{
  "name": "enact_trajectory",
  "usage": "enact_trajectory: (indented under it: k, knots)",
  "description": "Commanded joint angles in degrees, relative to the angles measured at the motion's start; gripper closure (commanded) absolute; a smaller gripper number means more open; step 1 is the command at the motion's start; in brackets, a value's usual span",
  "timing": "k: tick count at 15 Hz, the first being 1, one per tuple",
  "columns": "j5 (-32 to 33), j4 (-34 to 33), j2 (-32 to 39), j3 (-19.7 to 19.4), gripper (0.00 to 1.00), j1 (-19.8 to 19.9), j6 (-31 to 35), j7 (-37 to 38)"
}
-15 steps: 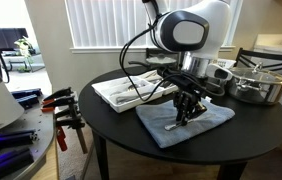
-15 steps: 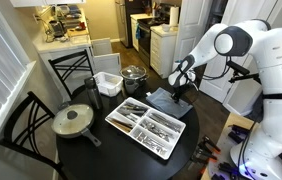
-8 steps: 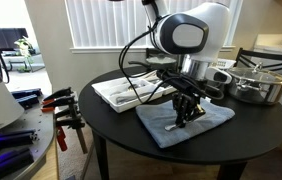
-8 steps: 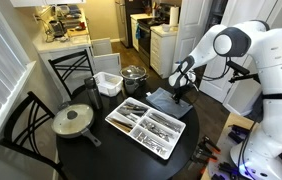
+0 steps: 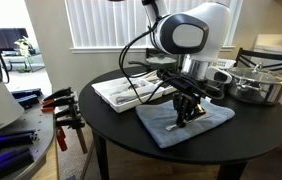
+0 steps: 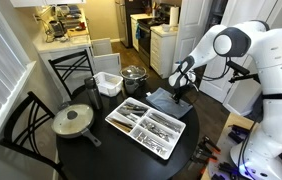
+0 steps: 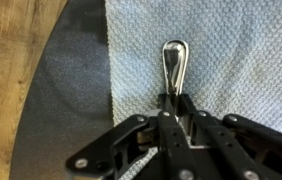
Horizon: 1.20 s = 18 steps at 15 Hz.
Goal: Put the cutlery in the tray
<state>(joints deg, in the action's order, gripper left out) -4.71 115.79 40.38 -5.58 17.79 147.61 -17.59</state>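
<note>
My gripper needs to carefully release the slim silver utensil so that it rests in the side compartment of the white divided tray point(image 5: 134, 90), the one nearest the blue cloth.
My gripper point(image 7: 173, 108) is down on a grey-blue cloth point(image 7: 231, 50) at the edge of the round black table. Its fingers are shut on a slim silver utensil point(image 7: 173, 62), whose rounded end lies on the cloth and points away from the jaws. In both exterior views the gripper point(image 5: 186, 114) point(image 6: 181, 95) stands on the cloth point(image 5: 211, 120) point(image 6: 163, 99). The white divided tray point(image 5: 109, 92) point(image 6: 121, 127) lies beside the cloth and holds several silver cutlery pieces point(image 6: 151, 124).
A steel pot point(image 5: 257, 85) point(image 6: 133, 75) and a small white slotted basket point(image 6: 108, 83) stand at the table's back. A lidded pan point(image 6: 73, 120) sits near a black chair point(image 6: 21, 125). Clamps point(image 5: 65, 104) hang off a side bench. Wood floor point(image 7: 21, 60) shows beyond the table edge.
</note>
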Motion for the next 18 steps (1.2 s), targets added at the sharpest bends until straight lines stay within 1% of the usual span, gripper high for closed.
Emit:
enact_trajectory:
  k: [1,4,6,8,10,14,16,18]
  knots:
    - [1.55,3.66,-4.96,0.10,0.96,-0.06,1.46,0.39]
    - [1.77,6.07,-8.66,0.41,0.96,-0.28,2.60,-0.22]
    - [1.45,7.32,-10.71,1.64,0.96,0.11,2.49,-1.52]
    - [0.25,8.70,-12.43,4.18,0.96,0.83,1.78,-4.20]
    - [-1.53,10.53,-14.12,7.58,0.96,1.42,0.87,-7.43]
    - [-5.25,13.76,-16.74,13.06,0.96,0.77,-1.68,-11.39]
    - [-6.96,14.77,-17.72,14.78,0.96,0.05,-3.57,-12.29]
    - [-8.10,15.31,-18.51,15.33,0.96,-0.98,-6.37,-11.56]
